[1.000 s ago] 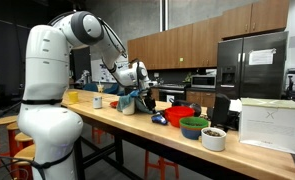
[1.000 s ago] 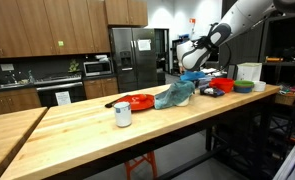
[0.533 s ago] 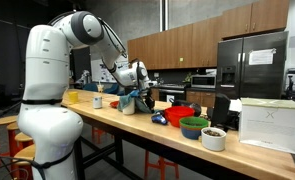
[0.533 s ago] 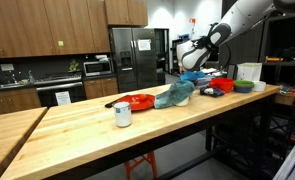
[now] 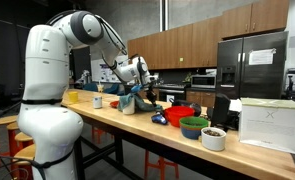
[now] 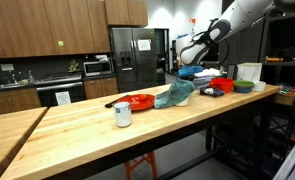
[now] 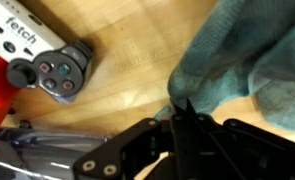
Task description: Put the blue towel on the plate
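The robot's gripper should release the blue towel on the red plate (image 5: pixel 117 103) near the white can.
The blue towel (image 6: pixel 173 96) lies crumpled on the wooden counter, its left edge against the red plate (image 6: pixel 137 101). In the wrist view the towel (image 7: pixel 249 48) fills the upper right, and my gripper (image 7: pixel 183 107) is shut on its near edge, with a fold pinched between the black fingertips. In both exterior views the gripper (image 5: pixel 140 90) (image 6: pixel 186 73) hangs at the towel's right end. In the exterior view from behind the arm, the towel (image 5: pixel 127 103) is plainly visible on the counter.
A grey "fetch" controller (image 7: pixel 52 62) lies on the wood close to the towel. A white can (image 6: pixel 122 114) stands left of the plate. Red, green and white bowls (image 5: pixel 194 127) and a white box (image 5: pixel 270 125) sit further along the counter.
The jaws have shut on the towel's edge. The wrist has risen slightly, drawing the pinched corner up.
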You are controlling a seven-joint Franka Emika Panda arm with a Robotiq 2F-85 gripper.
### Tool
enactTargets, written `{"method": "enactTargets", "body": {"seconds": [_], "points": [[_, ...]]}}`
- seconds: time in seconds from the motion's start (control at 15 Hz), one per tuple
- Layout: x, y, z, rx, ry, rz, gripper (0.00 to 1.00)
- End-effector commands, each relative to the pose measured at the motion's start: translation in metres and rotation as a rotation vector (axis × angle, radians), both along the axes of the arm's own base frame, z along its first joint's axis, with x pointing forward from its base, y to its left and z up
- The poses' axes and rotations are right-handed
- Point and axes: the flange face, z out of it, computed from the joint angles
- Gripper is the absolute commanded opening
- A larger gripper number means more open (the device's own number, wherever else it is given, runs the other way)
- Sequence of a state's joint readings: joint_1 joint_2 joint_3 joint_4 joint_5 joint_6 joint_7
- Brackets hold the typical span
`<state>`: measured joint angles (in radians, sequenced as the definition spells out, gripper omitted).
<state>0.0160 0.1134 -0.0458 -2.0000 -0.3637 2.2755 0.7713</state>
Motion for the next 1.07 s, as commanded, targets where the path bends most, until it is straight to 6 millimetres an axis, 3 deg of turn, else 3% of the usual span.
{"method": "enactTargets", "body": {"seconds": [0.0, 0.2, 0.53, 1.0], "points": [[0.015, 0.007, 0.054, -0.029, -0.078, 0.064, 0.01], [0.026, 0.026, 0.088, -0.031, -0.14, 0.137, 0.01], [0.03, 0.078, 0.123, -0.023, -0.208, 0.292, 0.01], [0.034, 0.165, 0.145, -0.011, -0.281, 0.513, 0.01]]}}
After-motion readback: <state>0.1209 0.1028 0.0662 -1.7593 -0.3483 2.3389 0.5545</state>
